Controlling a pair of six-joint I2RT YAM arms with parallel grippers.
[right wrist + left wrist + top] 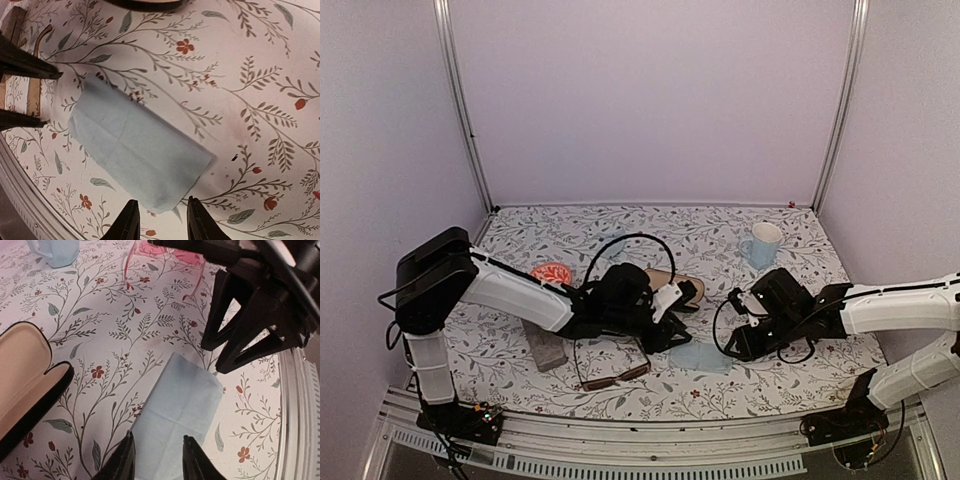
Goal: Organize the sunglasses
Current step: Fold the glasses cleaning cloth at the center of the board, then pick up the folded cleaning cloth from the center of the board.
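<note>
I can see my left gripper's open fingers are close to one end of the light-blue cloth, so I will next pinch the corner [92, 81] facing the black case with my left gripper before lifting.
The brown-framed sunglasses [611, 372] lie open on the table near the front edge; part of them shows at the left edge of the right wrist view [34, 95]. The pink-red sunglasses [165, 257] lie beyond the right gripper in the left wrist view; in the top view that arm hides them. My left gripper [667, 332] [157, 460] is open, its fingers straddling the near end of a folded light-blue cloth [180, 405]. My right gripper [740, 342] [161, 220] is open at the cloth's [135, 150] other end. Neither holds anything.
An open black oval case [678, 288] [22, 375] with tan lining lies behind the left gripper. A grey rectangular case [545, 348] lies front left, an orange-red round object [552, 272] behind it. A light-blue mug [761, 245] stands at the back right. The metal table rim [295, 410] is close.
</note>
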